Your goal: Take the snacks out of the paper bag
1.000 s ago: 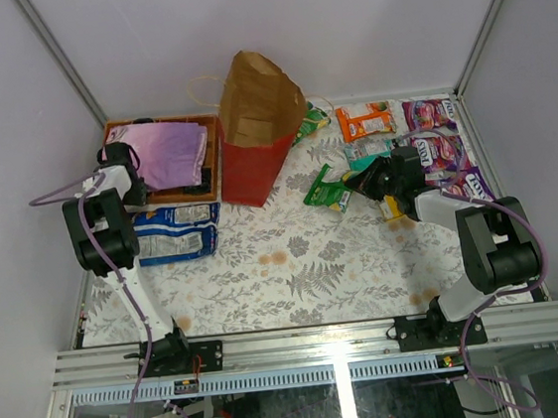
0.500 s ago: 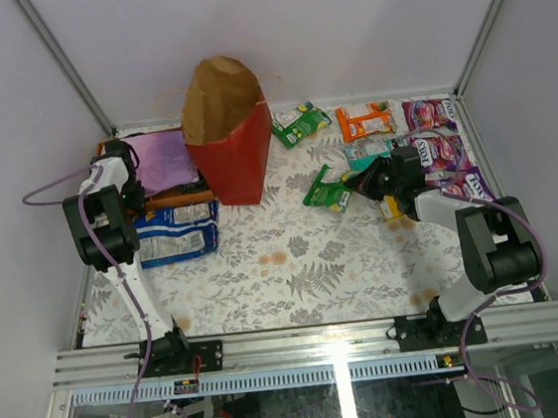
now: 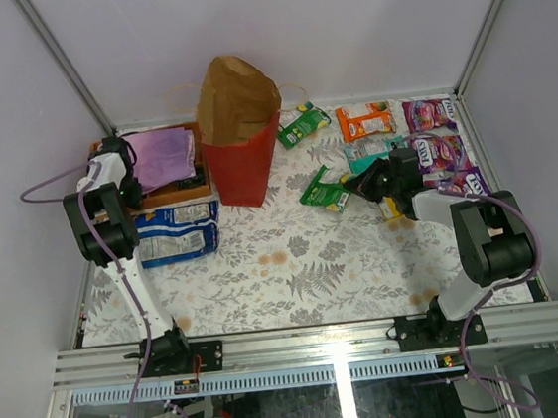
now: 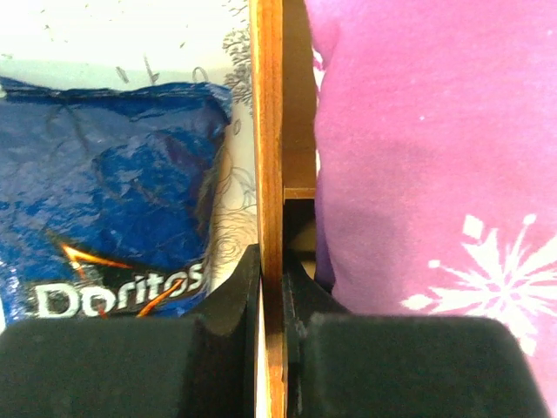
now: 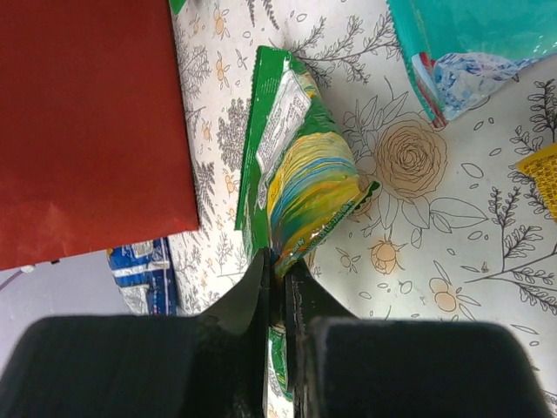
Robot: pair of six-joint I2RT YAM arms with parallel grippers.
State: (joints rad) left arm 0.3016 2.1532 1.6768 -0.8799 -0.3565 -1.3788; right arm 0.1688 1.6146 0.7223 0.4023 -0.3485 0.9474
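The robot's right gripper needs to release the green-and-yellow snack packet on the table (image 3: pixel 320 177) (image 5: pixel 319 106) between the red paper bag and teal packet.
The red paper bag (image 3: pixel 244 158) stands upright at the back middle, its brown top open; it also shows in the right wrist view (image 5: pixel 87 122). My right gripper (image 3: pixel 364 186) (image 5: pixel 283 270) is shut on the edge of a green packet (image 3: pixel 324 191) (image 5: pixel 305 174) just right of the bag, low over the table. Other snacks lie at the back right: green (image 3: pixel 302 125), orange (image 3: pixel 365 120), teal (image 3: pixel 366 152) (image 5: pixel 461 43), purple (image 3: pixel 429 113). My left gripper (image 3: pixel 133 192) (image 4: pixel 272 287) is shut on the wooden tray's rim (image 4: pixel 268 131).
The wooden tray (image 3: pixel 199 182) holds a folded purple cloth (image 3: pixel 162 156) (image 4: pixel 418 174) at the back left. Blue Doritos bags (image 3: pixel 177 232) (image 4: pixel 113 192) lie in front of it. Purple packets lie by the right wall. Walls close three sides.
The paper bag slid left, then a little back right, uncovering the green packet behind it. The tray shifted in my left gripper. My right gripper barely moved.
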